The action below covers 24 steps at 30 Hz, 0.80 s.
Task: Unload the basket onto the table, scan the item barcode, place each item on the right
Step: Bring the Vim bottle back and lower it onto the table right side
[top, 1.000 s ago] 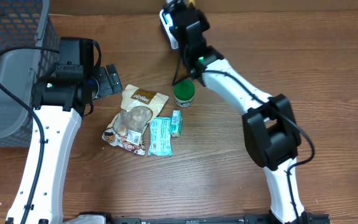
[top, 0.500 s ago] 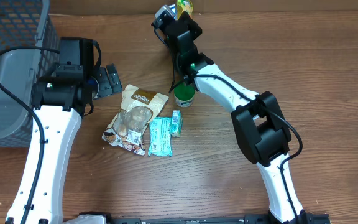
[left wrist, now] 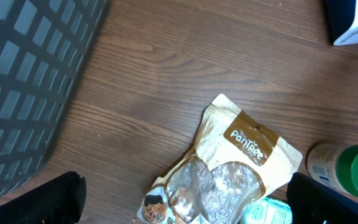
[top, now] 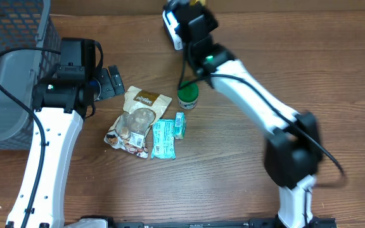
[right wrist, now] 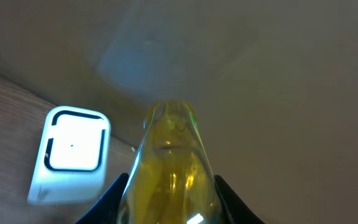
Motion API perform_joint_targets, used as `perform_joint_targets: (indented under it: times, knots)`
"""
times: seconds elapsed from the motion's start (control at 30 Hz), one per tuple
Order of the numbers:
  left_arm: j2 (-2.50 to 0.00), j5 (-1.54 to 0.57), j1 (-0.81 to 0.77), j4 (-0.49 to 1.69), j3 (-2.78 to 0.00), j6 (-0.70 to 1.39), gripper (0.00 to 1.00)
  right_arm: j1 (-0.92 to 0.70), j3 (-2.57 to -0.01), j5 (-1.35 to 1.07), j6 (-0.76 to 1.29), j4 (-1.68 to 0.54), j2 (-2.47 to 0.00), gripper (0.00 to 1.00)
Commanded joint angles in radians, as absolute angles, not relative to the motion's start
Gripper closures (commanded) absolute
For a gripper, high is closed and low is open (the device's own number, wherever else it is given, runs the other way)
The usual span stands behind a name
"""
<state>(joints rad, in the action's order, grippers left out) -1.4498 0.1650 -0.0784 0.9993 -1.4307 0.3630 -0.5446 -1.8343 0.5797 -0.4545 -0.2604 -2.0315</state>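
Observation:
Next, my right gripper releases the yellow bottle, now beside the white scanner, on the bare wood (top: pixel 271 118), on the other side of the green-lidded jar from the tan pouch.
A yellow, see-through bottle (right wrist: pixel 173 168) sits between the dark fingers (right wrist: pixel 114 199) of my right gripper (right wrist: pixel 169 199), which is shut on it. The white scanner with a blue rim (right wrist: pixel 70 152) lies just left of the bottle on the wood. Overhead, my right gripper (top: pixel 192 11) is at the table's far edge, the bottle's yellow tip (top: pixel 198 2) beside the scanner (top: pixel 170 25). My left gripper (left wrist: pixel 194 205) hangs open over a tan snack pouch (left wrist: pixel 229 168), holding nothing. A barcode shows on the green-lidded jar.
A green-lidded jar (top: pixel 188 96), the pouch (top: pixel 138 117) and teal packets (top: pixel 163 138) lie mid-table. A dark mesh basket (top: pixel 11 63) fills the far left, next to my left gripper (top: pixel 109 81).
The right gripper with the bottle swung a little left, then came back right by the scanner; its arm now stretches further right. The left arm has not moved.

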Motion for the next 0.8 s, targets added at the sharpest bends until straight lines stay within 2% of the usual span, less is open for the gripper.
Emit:
perform_joint_targets:
  times: [0.0,0.3,0.43,0.6,0.77]
  knots:
    - [-1.446,0.163,-0.079,0.997,-1.443,0.363,0.00,-0.500,-1.859,0.587,-0.187,-0.444,-1.858,0.96]
    - [-1.446,0.163,-0.079,0.997,-1.443,0.363,0.00,-0.332,-1.858,0.411,0.110,-1.045,-1.803,0.94]
    - [-1.446,0.163,-0.079,0.997,-1.443,0.363,0.00,-0.231,-1.855,0.280,0.241,-1.227,-1.803,0.91]
    - [-1.446,0.163,-0.079,0.997,-1.443,0.363,0.00,-0.118,-1.801,0.211,0.318,-1.328,-1.803,0.91]
    - [-1.446,0.163,-0.079,0.997,-1.443,0.363,0.00,-0.038,-1.673,0.121,0.318,-1.305,-1.803,0.88]
